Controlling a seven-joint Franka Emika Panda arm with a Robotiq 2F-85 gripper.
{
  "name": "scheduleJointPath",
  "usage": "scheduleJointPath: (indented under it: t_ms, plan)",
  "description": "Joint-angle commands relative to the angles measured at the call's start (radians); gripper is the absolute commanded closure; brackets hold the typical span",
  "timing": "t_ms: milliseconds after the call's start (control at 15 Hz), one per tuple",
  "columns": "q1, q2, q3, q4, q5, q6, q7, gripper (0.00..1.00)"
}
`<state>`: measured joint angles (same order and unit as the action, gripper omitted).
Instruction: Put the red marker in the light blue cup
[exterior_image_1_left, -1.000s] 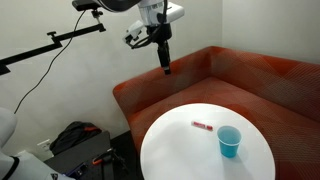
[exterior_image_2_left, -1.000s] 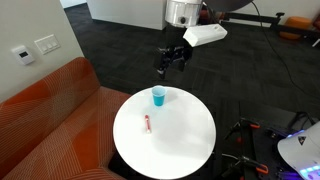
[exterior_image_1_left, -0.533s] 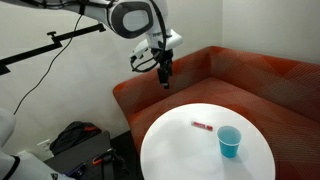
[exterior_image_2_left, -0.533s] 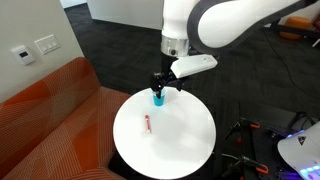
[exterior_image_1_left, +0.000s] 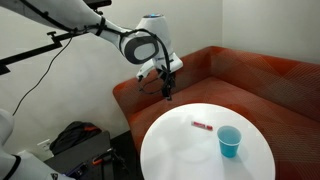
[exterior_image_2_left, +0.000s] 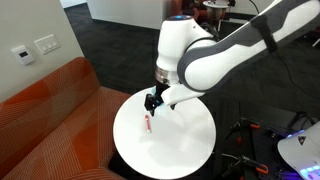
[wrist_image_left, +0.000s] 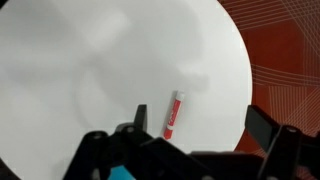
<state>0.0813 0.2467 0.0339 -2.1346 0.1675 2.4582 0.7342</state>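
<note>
The middle of the red marker's body (exterior_image_1_left: 202, 126) (wrist_image_left: 174, 114), between its white ends, will be next for my gripper to go down to and close on.
The red marker (exterior_image_1_left: 203, 126) lies flat on the round white table (exterior_image_1_left: 180, 150), also seen in an exterior view (exterior_image_2_left: 148, 125) and in the wrist view (wrist_image_left: 173, 114). The light blue cup (exterior_image_1_left: 229, 141) stands upright to its right; in an exterior view the arm hides it, and a sliver shows at the wrist view's bottom edge (wrist_image_left: 122, 174). My gripper (exterior_image_1_left: 168, 95) hangs above the table's edge, above the marker (exterior_image_2_left: 152, 103). Its fingers (wrist_image_left: 195, 122) are spread apart and empty.
A red-orange sofa (exterior_image_1_left: 240, 75) curves round the table and also shows in an exterior view (exterior_image_2_left: 45, 120). A black bag and stand (exterior_image_1_left: 80, 145) sit on the floor. A camera boom (exterior_image_1_left: 50, 42) reaches in from the wall.
The arm has come down, from higher up to still well above the table, over the marker. Marker and cup have not moved.
</note>
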Motion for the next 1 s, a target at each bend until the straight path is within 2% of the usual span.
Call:
scheduleJointPath:
  t_ms: [0, 200, 533, 933]
  plan:
    - [0.038, 0.09, 0.005, 0.016, 0.036, 0.115, 0.04, 0.0]
    - [0.068, 0.173, -0.002, 0.048, 0.045, 0.168, 0.086, 0.0]
    - [0.102, 0.279, -0.035, 0.115, 0.038, 0.168, 0.216, 0.0]
    - [0.059, 0.363, -0.043, 0.183, 0.062, 0.174, 0.208, 0.0]
